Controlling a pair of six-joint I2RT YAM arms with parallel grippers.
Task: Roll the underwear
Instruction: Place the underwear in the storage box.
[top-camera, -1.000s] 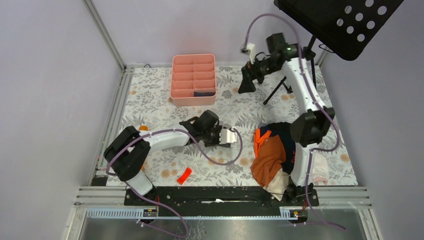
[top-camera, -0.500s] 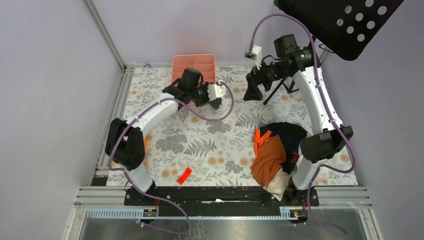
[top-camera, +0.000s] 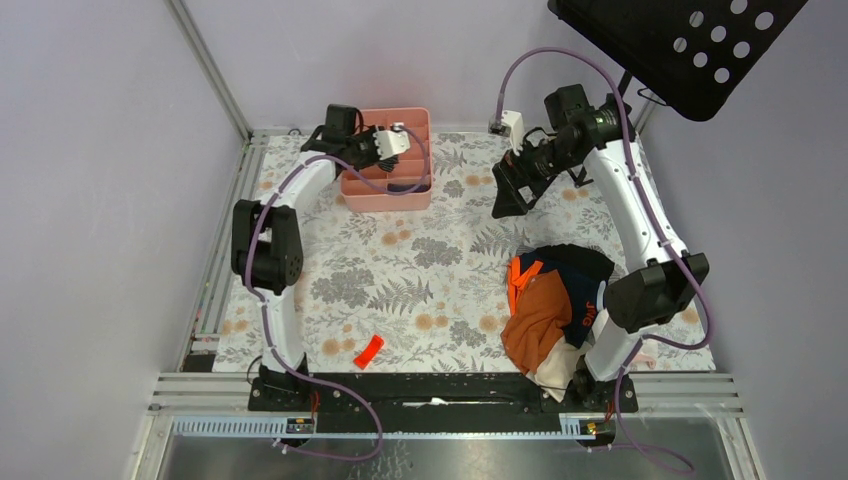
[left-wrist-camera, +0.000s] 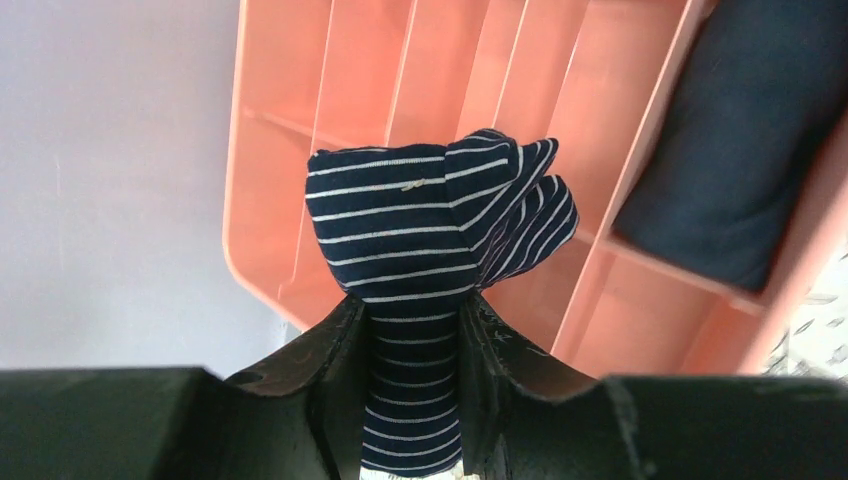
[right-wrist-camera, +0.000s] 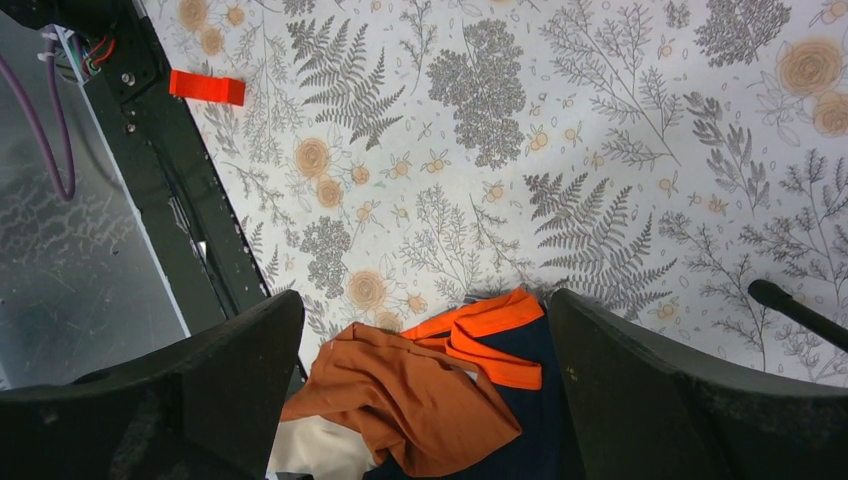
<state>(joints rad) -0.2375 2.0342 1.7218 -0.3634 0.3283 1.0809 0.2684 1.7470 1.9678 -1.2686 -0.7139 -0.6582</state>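
Observation:
My left gripper needs to set the rolled striped underwear down in the empty near compartment (top-camera: 364, 193) (left-wrist-camera: 648, 318), beside the plain navy roll.
My left gripper (left-wrist-camera: 412, 330) is shut on the rolled navy underwear with thin white stripes (left-wrist-camera: 420, 220) and holds it over the pink divided tray (left-wrist-camera: 290, 200). In the top view the left gripper (top-camera: 385, 145) is over the tray's (top-camera: 385, 203) middle. A plain navy roll (left-wrist-camera: 730, 150) lies in a near compartment; it also shows in the top view (top-camera: 405, 186). My right gripper (top-camera: 508, 195) is open and empty, high above the table; in its wrist view (right-wrist-camera: 425, 390) the jaws stand wide over the clothes pile.
A pile of clothes (top-camera: 550, 300) lies at the right: an orange-brown garment (right-wrist-camera: 410, 400), navy cloth with an orange band (right-wrist-camera: 500, 345), pale cloth. A red piece (top-camera: 368, 350) lies near the front rail. A black stand's legs (top-camera: 555, 180) are at the back right.
My left arm has swung from the middle of the table to the pink tray at the back, carrying the striped roll. My right gripper has risen slightly.

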